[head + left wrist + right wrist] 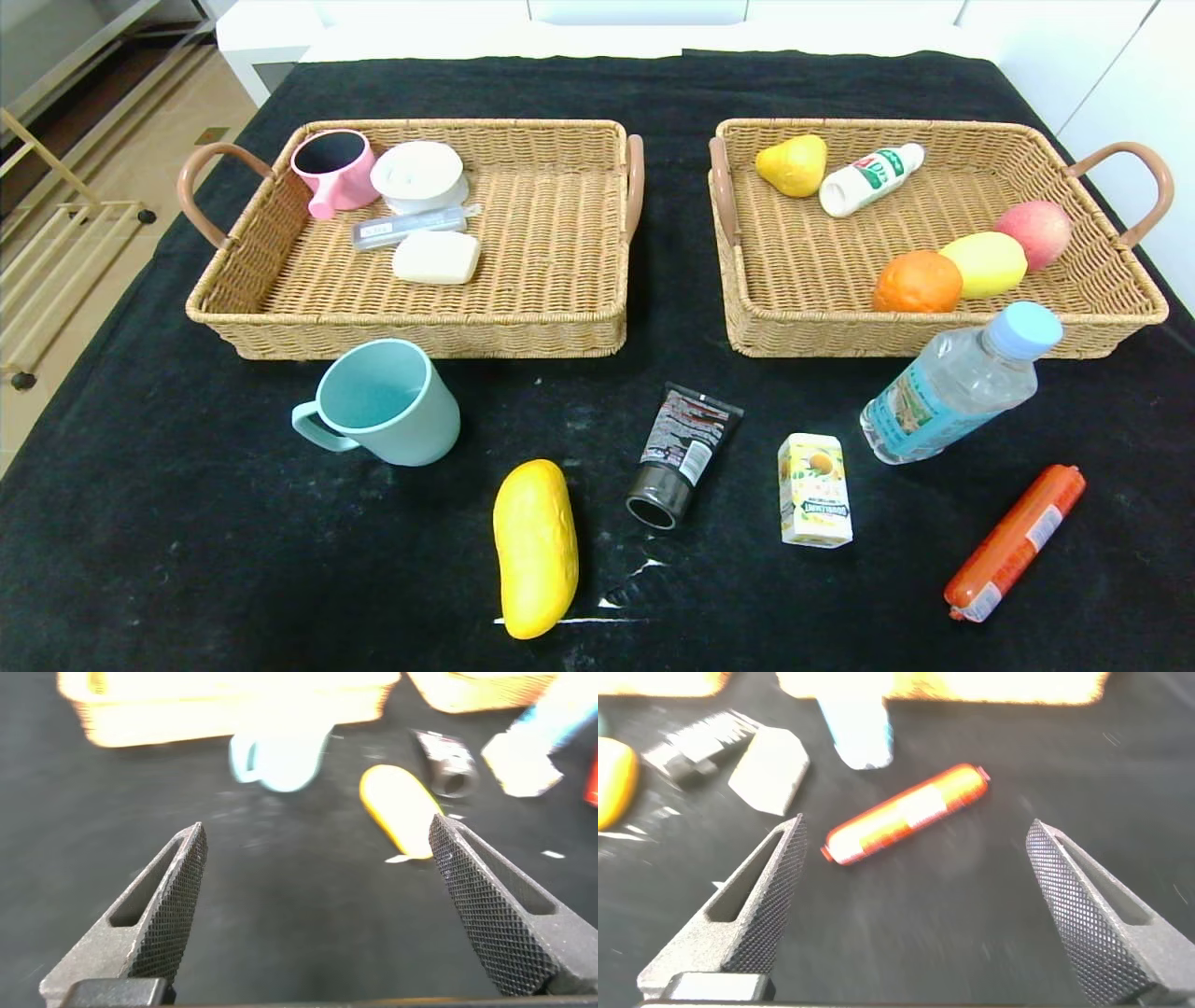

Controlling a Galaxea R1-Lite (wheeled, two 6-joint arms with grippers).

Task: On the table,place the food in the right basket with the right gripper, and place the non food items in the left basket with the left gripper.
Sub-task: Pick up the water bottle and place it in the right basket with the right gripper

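Observation:
My right gripper needs to go to the clear bottle next and close around the middle of its body (952,385) (856,721), well below the blue cap.
On the black table (187,523), in front of the baskets, lie a teal mug (387,401), a black tube (684,453), a yellow mango (535,546), a small carton (814,490), a clear bottle (962,383) and an orange-red sausage (1016,541). Neither gripper shows in the head view. My left gripper (317,829) hangs open over bare cloth, short of the mug (280,756) and mango (400,807). My right gripper (915,824) is open too, with the sausage (906,812) just beyond its fingertips. The left basket (420,331) and right basket (822,336) stand behind.
The left basket holds a pink cup (331,168), a white round box (418,175), a grey case and a white block. In the right basket lie round fruits (980,263) and a small white bottle (870,179). The floor drops away past the table's left edge.

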